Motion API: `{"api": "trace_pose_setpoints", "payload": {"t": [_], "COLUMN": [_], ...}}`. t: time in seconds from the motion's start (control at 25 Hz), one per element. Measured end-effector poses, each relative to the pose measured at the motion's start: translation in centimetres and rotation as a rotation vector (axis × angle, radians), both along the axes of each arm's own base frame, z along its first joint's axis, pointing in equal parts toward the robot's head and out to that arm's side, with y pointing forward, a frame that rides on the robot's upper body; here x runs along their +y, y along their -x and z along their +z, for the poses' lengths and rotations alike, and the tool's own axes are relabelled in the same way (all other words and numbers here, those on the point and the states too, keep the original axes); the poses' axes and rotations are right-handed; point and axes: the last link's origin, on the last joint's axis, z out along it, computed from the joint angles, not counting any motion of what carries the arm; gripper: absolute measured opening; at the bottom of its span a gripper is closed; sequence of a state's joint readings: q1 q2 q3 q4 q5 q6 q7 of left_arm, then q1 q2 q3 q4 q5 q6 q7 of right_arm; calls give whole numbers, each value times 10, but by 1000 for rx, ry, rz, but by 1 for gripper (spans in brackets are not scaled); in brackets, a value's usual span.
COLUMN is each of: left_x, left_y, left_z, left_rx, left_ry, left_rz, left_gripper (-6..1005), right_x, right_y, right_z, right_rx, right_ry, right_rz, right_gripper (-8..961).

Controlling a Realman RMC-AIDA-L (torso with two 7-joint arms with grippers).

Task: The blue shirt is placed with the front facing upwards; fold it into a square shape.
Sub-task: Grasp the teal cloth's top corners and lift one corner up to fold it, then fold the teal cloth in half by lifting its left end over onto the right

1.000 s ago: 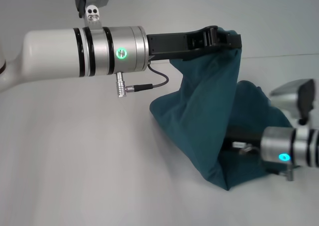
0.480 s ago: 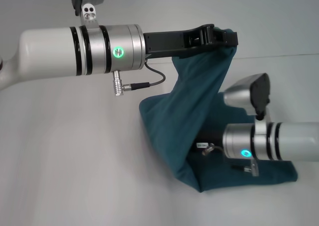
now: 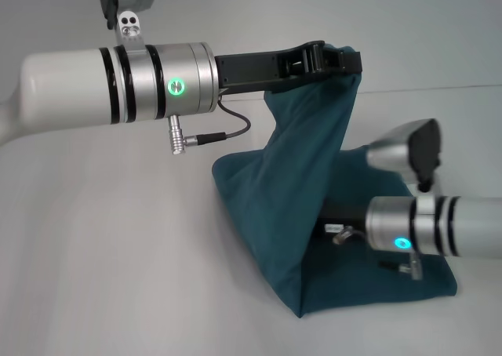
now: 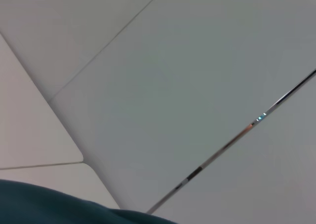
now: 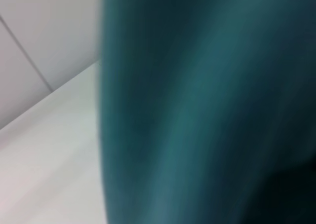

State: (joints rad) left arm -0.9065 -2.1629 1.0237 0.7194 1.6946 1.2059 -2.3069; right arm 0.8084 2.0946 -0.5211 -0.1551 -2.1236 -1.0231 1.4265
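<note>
The robot's left gripper should release the blue shirt's raised edge over the back corner of the cloth (image 3: 383, 158) that lies under the robot's right arm.
The blue shirt (image 3: 302, 183) is plain teal here; its lettering is hidden. My left gripper (image 3: 343, 58) is shut on a top edge of the shirt and holds it high over the table. The cloth hangs from there as a steep sheet down to a heap on the table. My right gripper (image 3: 339, 219) reaches in from the right, low, and its tip is buried under the hanging cloth. The shirt also shows as a teal strip in the left wrist view (image 4: 59, 209). It fills most of the right wrist view (image 5: 197, 110).
The white table (image 3: 118, 254) lies bare to the left and front of the shirt. A pale wall (image 3: 439, 27) rises behind it, with the table's back edge near the raised cloth. A grey cable (image 3: 227, 132) hangs under the left wrist.
My left arm has drifted left with the cloth. The shirt's lower fold has slid left and toward me. My right arm pushed left into the fold, then eased back right.
</note>
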Motion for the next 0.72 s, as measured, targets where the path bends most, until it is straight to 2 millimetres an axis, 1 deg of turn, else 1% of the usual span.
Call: {"api": "trace_pose_setpoints", "payload": {"t": [0.12,0.28,0.4,0.52,0.6,0.72], "left_x": [0,-2,-4,-11,-15,-20], "left_y": [1,2,1,1,2,5], "left_z": [0,-3,-6,-12,-17,-26], "left_rx": [0,-3,-14,-29,-35,-47], "left_ry": [-4,-1,8,31,47,63], "left_rz": [1,0,-6,-15,-18,-19], "left_gripper": [14,14,15,15,14,14], "right_x": [-4,-7,-9,-11,-14,-19], "right_y": [-13,-38,-57,-74,-84,-96], "right_z": [13,35,55,79,93,108], "right_rx": [31,41,40,52,62,82], "right_ry": [-45,-140,-215,-310,-360,-407], "right_rz": [-21,-73,-124,-179,-211,-251], "right_gripper": [154,191,313,434,648,645]}}
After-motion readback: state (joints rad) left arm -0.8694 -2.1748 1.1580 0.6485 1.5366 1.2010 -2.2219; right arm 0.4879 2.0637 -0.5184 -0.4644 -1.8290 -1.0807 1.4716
